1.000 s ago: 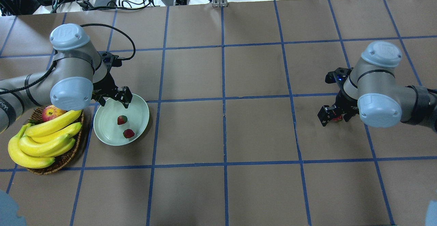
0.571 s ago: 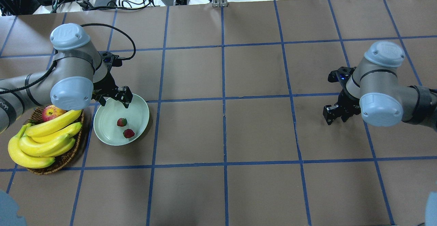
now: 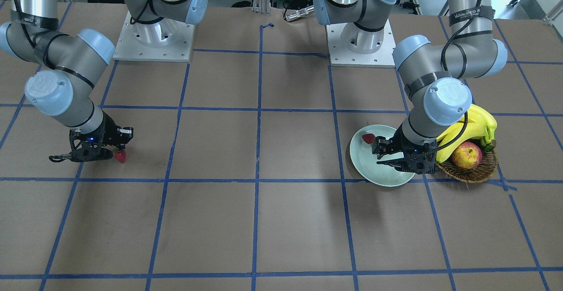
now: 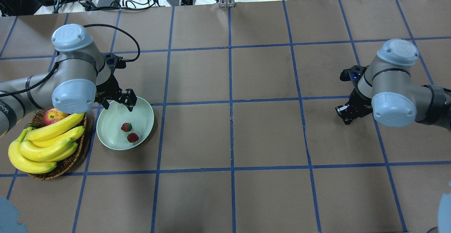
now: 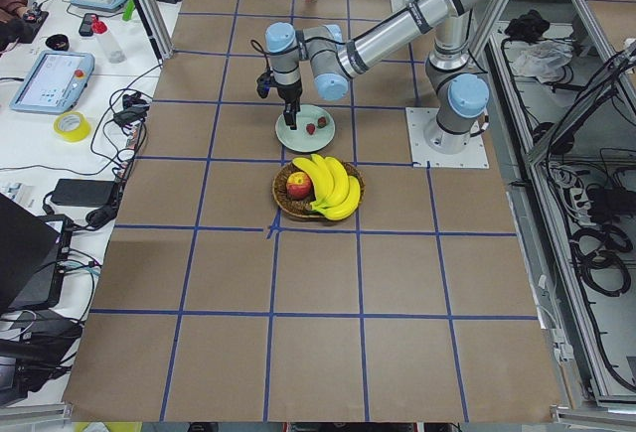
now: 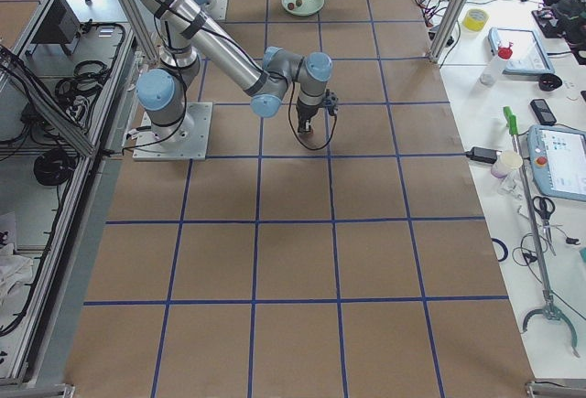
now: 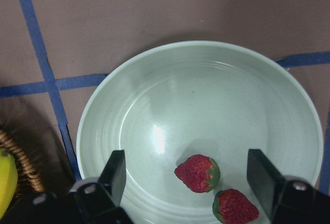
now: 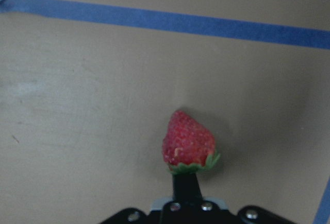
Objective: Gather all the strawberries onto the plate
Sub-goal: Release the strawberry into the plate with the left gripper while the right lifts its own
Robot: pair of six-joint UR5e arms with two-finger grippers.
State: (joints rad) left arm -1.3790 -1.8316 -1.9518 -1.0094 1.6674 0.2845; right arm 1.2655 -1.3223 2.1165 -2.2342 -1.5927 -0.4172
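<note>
My right gripper needs to open its fingers, which are shut together at the strawberry's green leaves, then move forward and close around its red body [image 8: 188, 139].
Two strawberries [image 4: 126, 127] [image 4: 133, 137] lie in the pale green plate [image 4: 112, 136]; they also show in the left wrist view [image 7: 197, 173] [image 7: 235, 207]. My left gripper [image 4: 119, 102] hangs open and empty over the plate's far rim, its fingers [image 7: 115, 174] either side of the nearer berry. My right gripper [image 3: 118, 152] is shut and empty, the third strawberry [image 3: 119, 156] just past its fingertips on the robot's right side, far from the plate. The right wrist view shows that berry [image 8: 188, 144] at the fingertips, lying on the brown table. In the overhead view my right gripper [image 4: 347, 115] hides this berry.
A wicker basket [image 4: 67, 163] with bananas [image 4: 45, 141] and a red-yellow apple [image 4: 53, 116] stands right beside the plate, under my left arm. Blue tape lines grid the brown table [image 4: 232, 138]. Cables and boxes lie beyond its far edge.
My right gripper has moved a little toward the far right and shut at the strawberry, which my arm now hides in the overhead view. One berry in the plate has rolled slightly. My left arm is still.
</note>
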